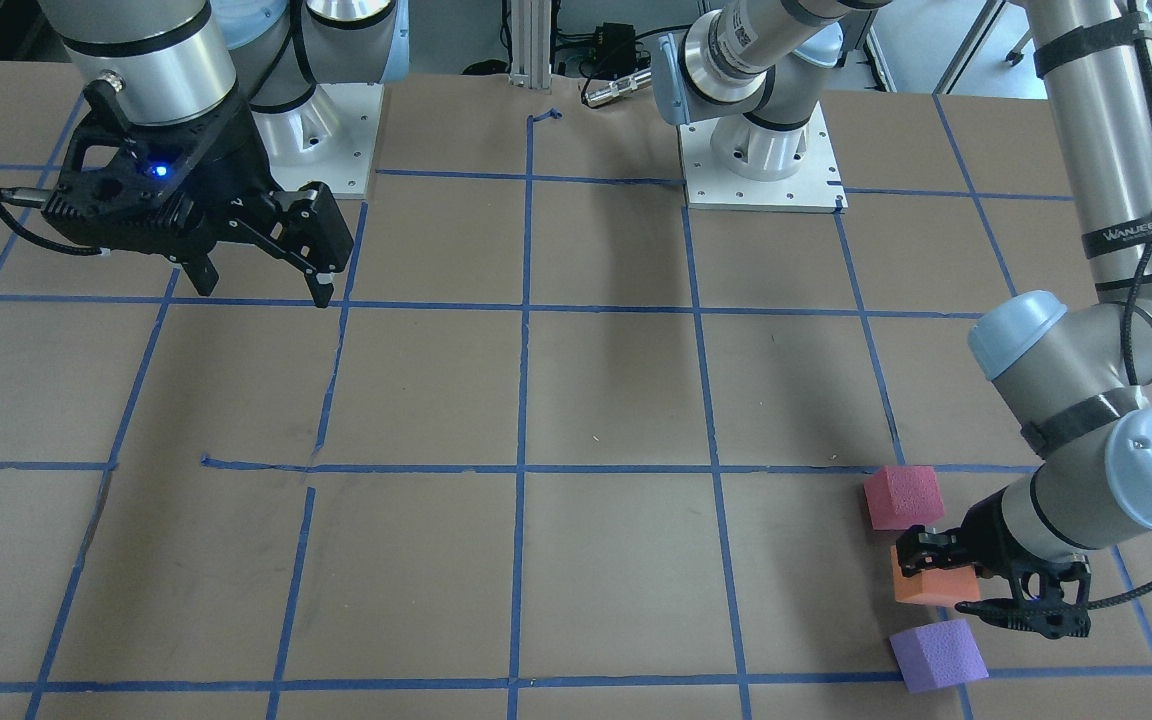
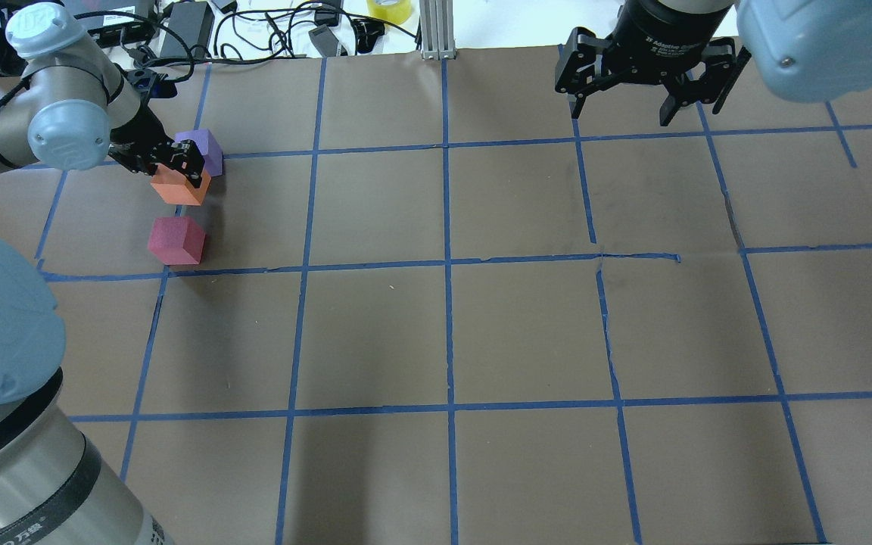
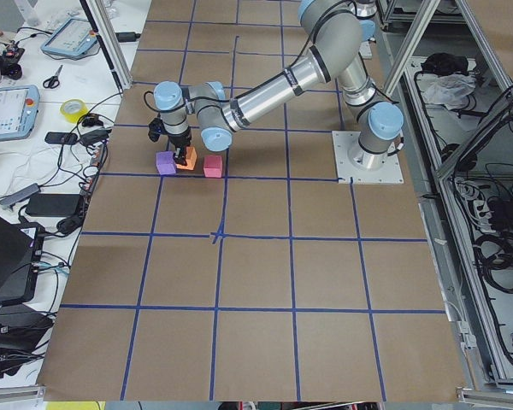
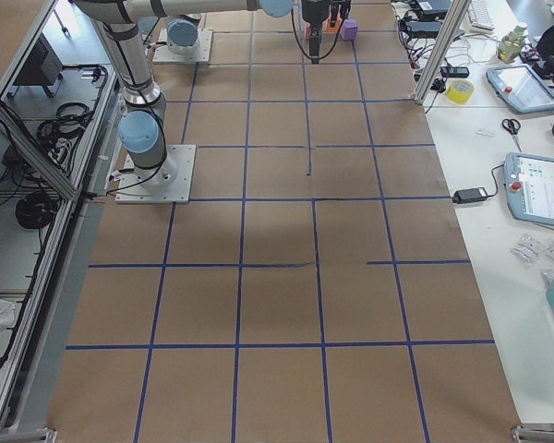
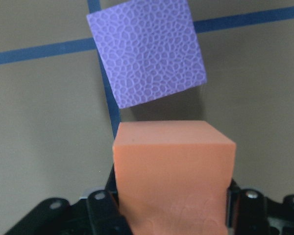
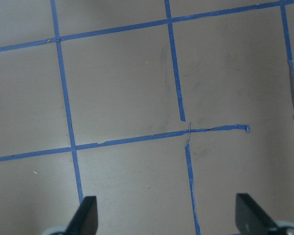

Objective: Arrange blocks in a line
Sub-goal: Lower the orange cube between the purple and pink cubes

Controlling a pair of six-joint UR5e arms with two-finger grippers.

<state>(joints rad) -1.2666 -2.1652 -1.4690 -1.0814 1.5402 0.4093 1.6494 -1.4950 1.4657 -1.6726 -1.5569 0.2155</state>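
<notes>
I will use my left gripper to put the orange block, now held low at the table, down and let go of it on the table [image 1: 926,580] between the pinkish-red block and the purple block.
My left gripper [image 2: 182,168] is shut on the orange block [image 2: 179,189], which sits between its fingers in the left wrist view [image 5: 171,166], low at the table. I cannot tell whether the block touches the surface. The purple block [image 2: 205,147] lies just beyond it, turned slightly, on a blue tape line [image 5: 147,51]. The pinkish-red block [image 2: 175,240] rests on the table on the orange block's other side, a small gap away. The three blocks form a rough row [image 1: 936,585]. My right gripper [image 2: 621,113] is open and empty, hanging high above the far right of the table [image 6: 167,215].
The table [image 2: 451,333] is covered in brown paper with a blue tape grid. Cables, power bricks and a roll of yellow tape [image 2: 389,9] lie beyond the far edge. The arm bases [image 1: 761,160] stand at the robot's side of the table.
</notes>
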